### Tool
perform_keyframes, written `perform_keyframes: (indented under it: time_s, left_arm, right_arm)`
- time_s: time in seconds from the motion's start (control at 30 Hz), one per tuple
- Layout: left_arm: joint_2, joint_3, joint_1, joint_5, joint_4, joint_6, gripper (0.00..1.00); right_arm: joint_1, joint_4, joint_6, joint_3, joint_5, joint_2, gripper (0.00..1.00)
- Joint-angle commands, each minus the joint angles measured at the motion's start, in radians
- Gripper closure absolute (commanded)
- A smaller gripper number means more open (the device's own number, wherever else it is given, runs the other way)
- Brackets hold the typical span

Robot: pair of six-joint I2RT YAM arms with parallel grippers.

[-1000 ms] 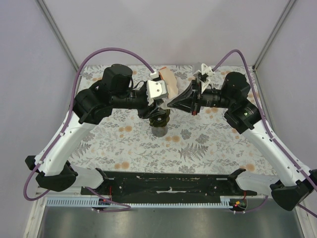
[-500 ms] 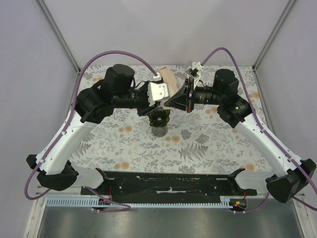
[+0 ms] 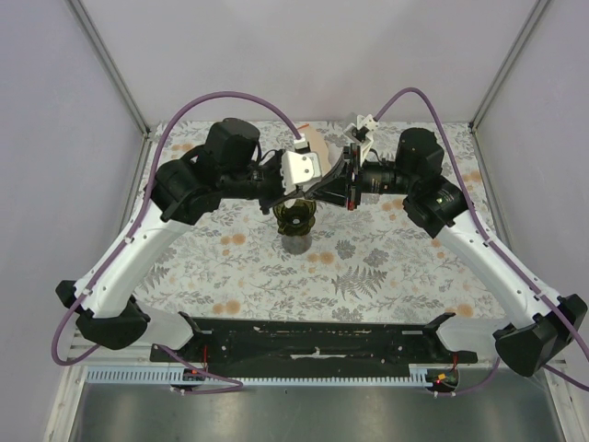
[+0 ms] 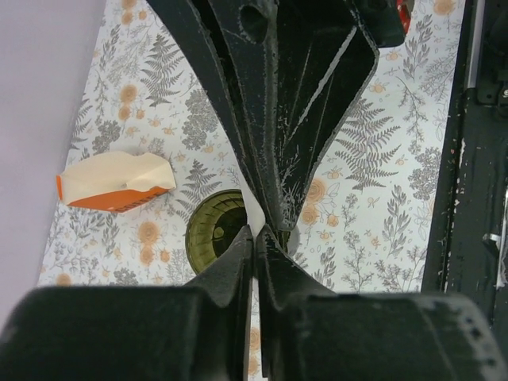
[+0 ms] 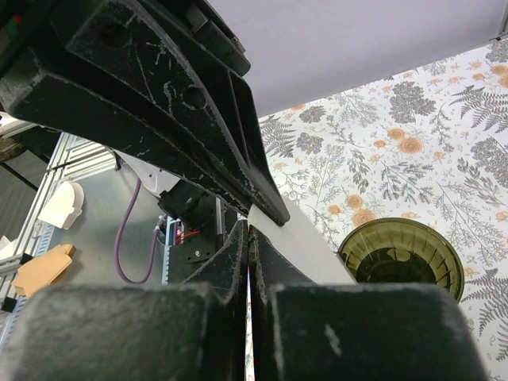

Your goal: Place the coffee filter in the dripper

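Note:
My right fingers pinch the coffee filter beside my left fingers, so they should open, back off and take the filter's loose end (image 5: pixel 337 270).
The dripper (image 3: pixel 295 219), a dark green ribbed funnel on a grey cup, stands mid-table. It also shows in the left wrist view (image 4: pixel 213 236) and the right wrist view (image 5: pixel 401 255). My left gripper (image 3: pixel 308 193) and right gripper (image 3: pixel 319 191) meet tip to tip just above and behind it. In the left wrist view my left gripper (image 4: pixel 255 232) is shut on the thin white coffee filter (image 4: pixel 253 211). In the right wrist view my right gripper (image 5: pixel 249 228) is shut beside the same filter (image 5: pixel 305 242), not holding it. The filter is partly visible in the top view.
The orange-and-cream wedge pack (image 3: pixel 314 146) lies on the floral cloth behind the grippers; it also shows in the left wrist view (image 4: pixel 115 182). A black rail (image 3: pixel 313 341) runs along the near table edge. Grey walls close in the back and sides.
My right gripper has swung left to meet my left gripper above the dripper. The left arm has shifted slightly right and back.

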Motion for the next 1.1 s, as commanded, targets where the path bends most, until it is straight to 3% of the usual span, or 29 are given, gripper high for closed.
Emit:
perform_keyframes:
  time_s: [0.0,0.2,0.23,0.37,0.53,0.73,0.83,0.93,1.07]
  left_arm:
    - [-0.010,0.015,-0.003,0.045,-0.002,-0.027,0.97]
    - [-0.017,0.035,0.001,0.084,0.009,-0.128,0.98]
    - [-0.020,0.035,0.001,0.102,0.012,-0.142,0.98]
    - [-0.030,0.027,0.001,0.157,0.016,-0.177,0.98]
    - [-0.040,0.015,0.001,0.151,0.041,-0.203,0.98]
    - [-0.065,0.017,0.002,0.179,0.125,-0.283,0.98]
    - [-0.073,0.018,0.002,0.226,0.140,-0.287,0.98]
    - [-0.079,0.015,0.002,0.255,0.151,-0.284,0.98]
    - [-0.083,0.018,0.002,0.283,0.167,-0.284,0.98]
  right_arm:
    - [-0.007,0.038,0.005,0.012,-0.014,0.003,1.00]
    - [-0.036,0.037,-0.047,-0.013,-0.045,-0.031,1.00]
    - [-0.036,0.037,-0.064,-0.020,-0.036,-0.040,0.96]
    - [-0.036,0.052,-0.098,-0.048,-0.028,-0.074,0.62]
    - [-0.044,-0.003,-0.187,-0.056,0.009,-0.140,0.43]
    - [-0.137,-0.029,-0.151,-0.105,0.057,-0.183,0.02]
    - [-0.173,0.046,-0.039,-0.109,-0.055,-0.146,0.02]
    - [-0.174,0.243,0.082,-0.154,-0.135,-0.135,0.02]
    - [-0.176,0.370,0.164,-0.168,-0.180,-0.117,0.02]
